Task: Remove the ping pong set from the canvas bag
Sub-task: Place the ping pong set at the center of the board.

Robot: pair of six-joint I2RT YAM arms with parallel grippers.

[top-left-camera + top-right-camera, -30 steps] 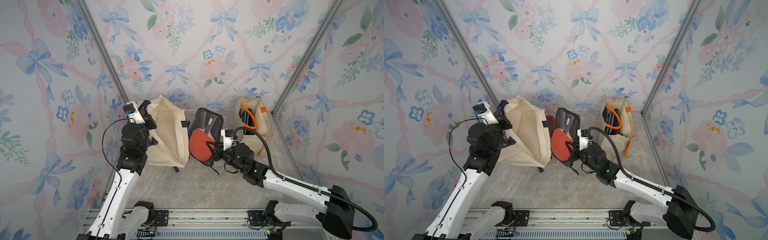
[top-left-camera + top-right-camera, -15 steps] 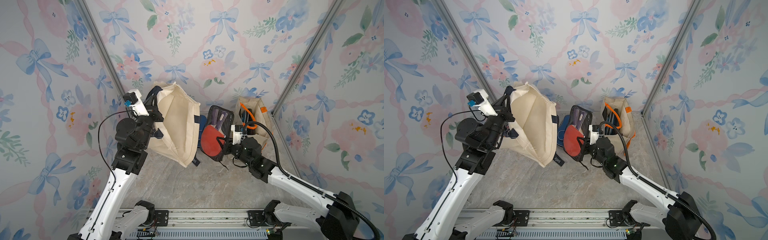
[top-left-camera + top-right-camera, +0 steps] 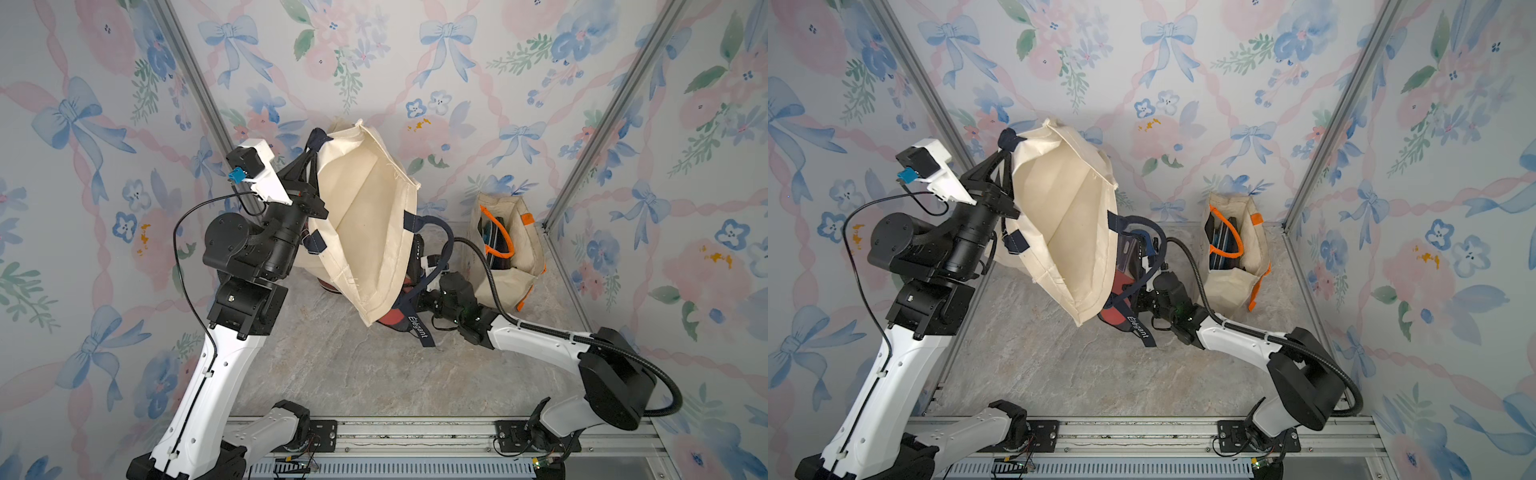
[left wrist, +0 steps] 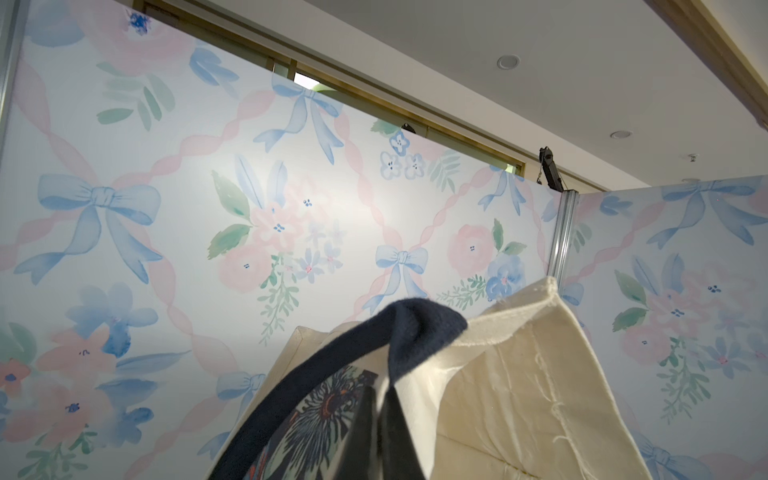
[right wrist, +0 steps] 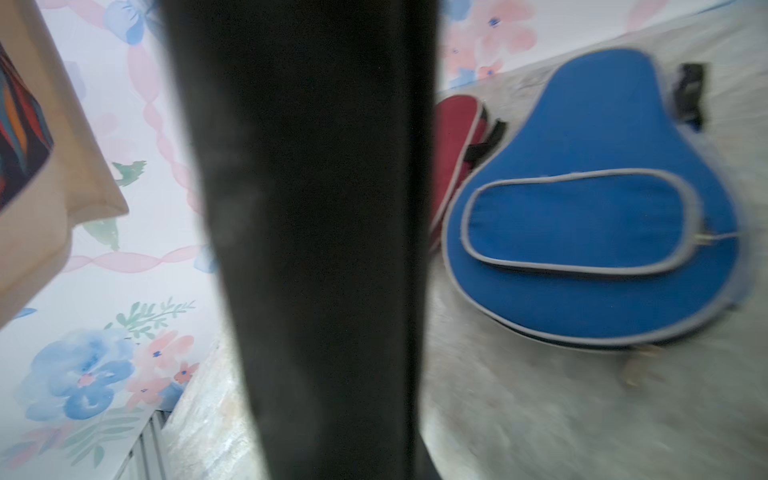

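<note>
The robot's right gripper needs to release the black mesh pouch on the floor (image 3: pixel 294 313) next to the maroon case, below the left gripper. The pouch is still mostly hidden under the bag.
The cream canvas bag (image 3: pixel 370 232) (image 3: pixel 1067 232) hangs high off the floor, mouth tilted down to the right. My left gripper (image 3: pixel 311 166) (image 4: pixel 380 388) is shut on its navy handle (image 4: pixel 415 328). A black mesh pouch with a red paddle (image 3: pixel 1123 282) (image 3: pixel 390 320) sits mostly hidden under the bag's lower edge. My right gripper (image 3: pixel 1142 286) is shut on it, and the pouch (image 5: pixel 311 208) fills the middle of the right wrist view. A blue case (image 5: pixel 590 216) and a maroon case (image 5: pixel 457 145) lie on the floor beyond.
A second canvas bag with orange handles (image 3: pixel 507 249) (image 3: pixel 1237 249) stands at the back right, holding dark items. A navy strap marked "Elegant" (image 3: pixel 417 328) hangs over my right arm. Floral walls close in on three sides; a metal rail (image 3: pixel 415 432) runs along the front.
My left arm has lifted the canvas bag off the floor and swung it right, so it now covers most of the mesh pouch. The right gripper kept its hold on the pouch.
</note>
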